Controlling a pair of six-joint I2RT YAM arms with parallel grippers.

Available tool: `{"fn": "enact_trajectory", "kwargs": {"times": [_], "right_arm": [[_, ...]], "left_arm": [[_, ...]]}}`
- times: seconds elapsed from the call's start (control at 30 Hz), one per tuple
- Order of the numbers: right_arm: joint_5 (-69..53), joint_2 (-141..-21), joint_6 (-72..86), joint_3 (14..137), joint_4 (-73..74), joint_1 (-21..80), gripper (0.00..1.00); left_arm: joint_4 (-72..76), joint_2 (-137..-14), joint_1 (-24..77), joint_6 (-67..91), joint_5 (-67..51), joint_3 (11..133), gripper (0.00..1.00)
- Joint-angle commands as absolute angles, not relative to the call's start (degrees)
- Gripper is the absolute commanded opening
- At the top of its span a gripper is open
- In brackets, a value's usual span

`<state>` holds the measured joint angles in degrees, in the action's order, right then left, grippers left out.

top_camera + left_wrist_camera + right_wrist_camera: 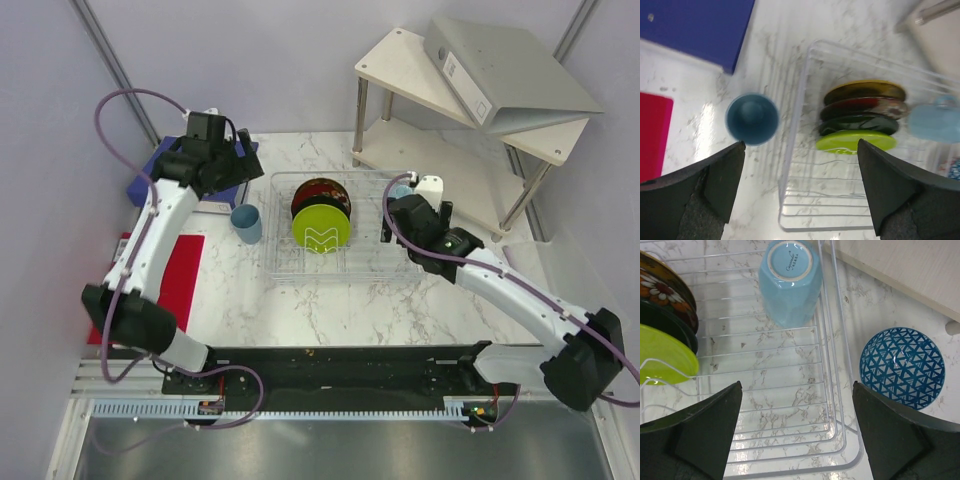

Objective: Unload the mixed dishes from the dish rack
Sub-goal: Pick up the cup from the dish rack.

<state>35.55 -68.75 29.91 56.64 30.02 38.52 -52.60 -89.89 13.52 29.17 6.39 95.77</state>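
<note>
The light blue cup should come over the lime-green plate [318, 226] [857, 142] with my right gripper, and its rim will be grabbed there by my left gripper.
The clear dish rack [345, 262] stands mid-table. A lime-green plate [321, 232], a black plate [860, 124], a red patterned dish [865, 106] and a yellow-brown plate [865, 90] stand on edge in its left part. One light blue cup [789, 282] lies in the rack's far right corner, base towards the camera. Another blue cup [246, 224] stands on the table left of the rack. A blue patterned bowl [902, 367] sits on the table right of the rack. My left gripper [800, 190] is open above the rack's left edge. My right gripper [796, 432] is open above the rack's right part. No cream mug shows.
A white two-tier shelf [440, 90] with a grey binder [500, 65] stands at the back right. A blue box [150, 180] and a red mat [180, 270] lie at the left. Purple walls close in on both sides.
</note>
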Motion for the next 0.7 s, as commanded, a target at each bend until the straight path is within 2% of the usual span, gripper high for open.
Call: {"fn": "enact_trajectory", "kwargs": {"times": [0.0,0.2,0.4,0.67], "right_arm": [[41.9,-76.6,28.3,63.5,28.8,38.6,0.98],[44.6,-91.8,26.1,73.5,27.9,36.9,0.98],[44.5,-97.8,26.7,78.2,27.6,33.6,0.98],[42.9,-103.2,26.2,81.5,26.1,30.9,0.98]], "left_arm": [[-36.7,-74.0,17.0,31.8,3.3,83.3,0.99],[-28.7,-59.7,19.9,30.9,2.2,69.3,0.99],[-28.2,-48.8,22.8,30.2,8.3,61.9,0.99],[-27.7,-43.6,22.9,32.0,9.6,55.4,0.99]]}}
